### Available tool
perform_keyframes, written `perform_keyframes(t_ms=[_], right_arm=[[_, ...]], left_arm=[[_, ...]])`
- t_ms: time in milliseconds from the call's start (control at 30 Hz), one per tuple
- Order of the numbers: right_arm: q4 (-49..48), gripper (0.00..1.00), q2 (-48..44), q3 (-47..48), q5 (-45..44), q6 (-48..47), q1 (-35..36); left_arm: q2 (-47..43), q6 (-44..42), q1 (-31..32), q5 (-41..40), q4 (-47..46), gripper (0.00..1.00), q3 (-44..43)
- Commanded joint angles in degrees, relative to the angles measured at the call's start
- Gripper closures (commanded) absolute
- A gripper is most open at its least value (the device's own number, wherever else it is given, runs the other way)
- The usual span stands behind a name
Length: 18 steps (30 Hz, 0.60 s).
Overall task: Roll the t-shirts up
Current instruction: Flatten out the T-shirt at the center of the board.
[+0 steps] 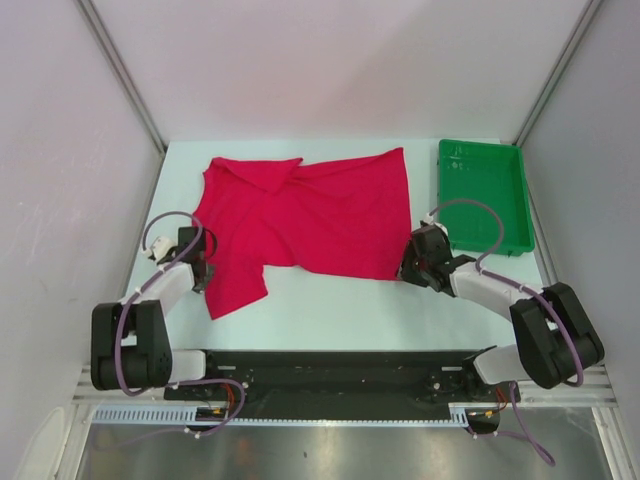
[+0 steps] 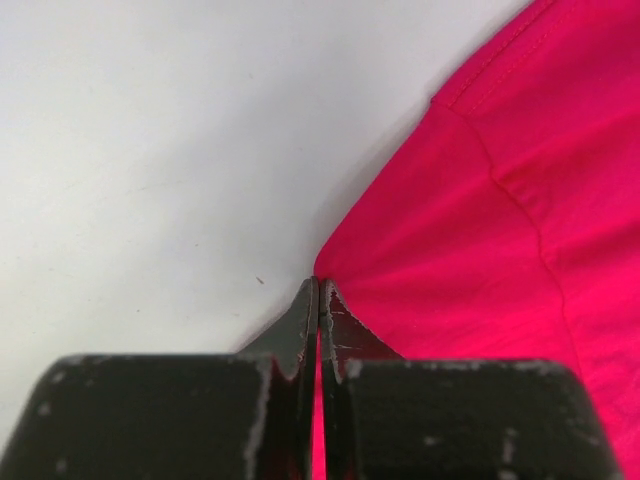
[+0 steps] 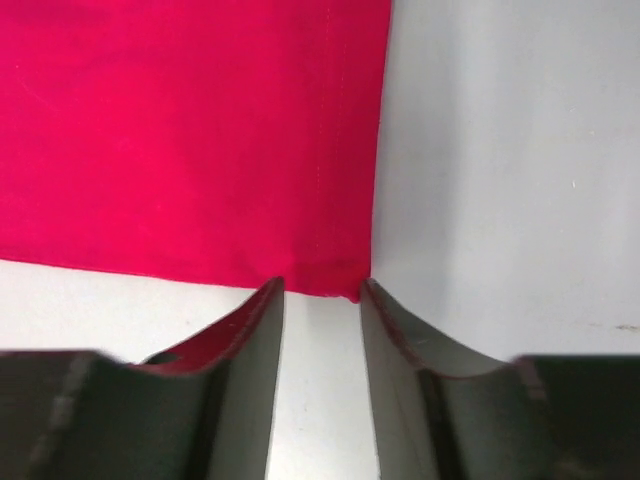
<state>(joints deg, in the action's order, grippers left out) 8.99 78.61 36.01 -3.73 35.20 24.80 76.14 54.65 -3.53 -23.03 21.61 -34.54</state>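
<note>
The t-shirt's near edge is slanted and rippled. My right gripper needs to take the hem corner (image 1: 394, 276) and lift together with my left gripper to straighten the t-shirt before rolling.
The crimson-red t-shirt (image 1: 310, 220) lies spread and a little rumpled on the white table, one part folded over at the back left and another sticking out at the near left. My left gripper (image 1: 203, 268) is at the shirt's left edge; in the left wrist view (image 2: 319, 285) its jaws are shut on the red fabric (image 2: 500, 230), which shows between them. My right gripper (image 1: 407, 268) is at the shirt's near right corner; in the right wrist view (image 3: 320, 288) its jaws are open, the tips at the corner (image 3: 335, 280), the fabric's edge between them.
A green tray (image 1: 485, 195) stands at the right back of the table, beside the shirt. Grey walls close in the table on both sides and at the back.
</note>
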Motion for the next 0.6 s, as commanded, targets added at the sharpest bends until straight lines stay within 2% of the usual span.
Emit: perform_keyframes(t_ms=[0,100,167,233,333,567], right_arm=[[-1.96,0.64,1.81,0.11,-2.33,1.54,0.78],[-1.7,0.71,2.95,0.11,-2.95,1.63,0.96],[-0.39,0.66,2.87,0.03,-3.48,1.45,1.22],[1.19,0.55,1.2,-0.24,-4.88,1.1,1.22],[1.82,0.48,-1.52,-0.94,-6.29,1.1,1.31],[-1.87,0.5,2.42,-0.94,-4.36,2.41,1.48]], left_arm=[[-2.66,0.45,0.1,-2.55,2.74,1.0,0.27],[-3.36,0.46,0.1,-2.64,3.79,1.0,-0.17],[-4.32,0.19,0.19,-3.25,4.5,1.0,-0.26],[-5.21,-0.07,0.1,-3.69,4.93,1.0,-0.35],[-6.44,-0.25,0.1,-3.69,5.03,1.0,-0.35],[-7.06,-0.6,0.1,-3.43,5.03,1.0,-0.44]])
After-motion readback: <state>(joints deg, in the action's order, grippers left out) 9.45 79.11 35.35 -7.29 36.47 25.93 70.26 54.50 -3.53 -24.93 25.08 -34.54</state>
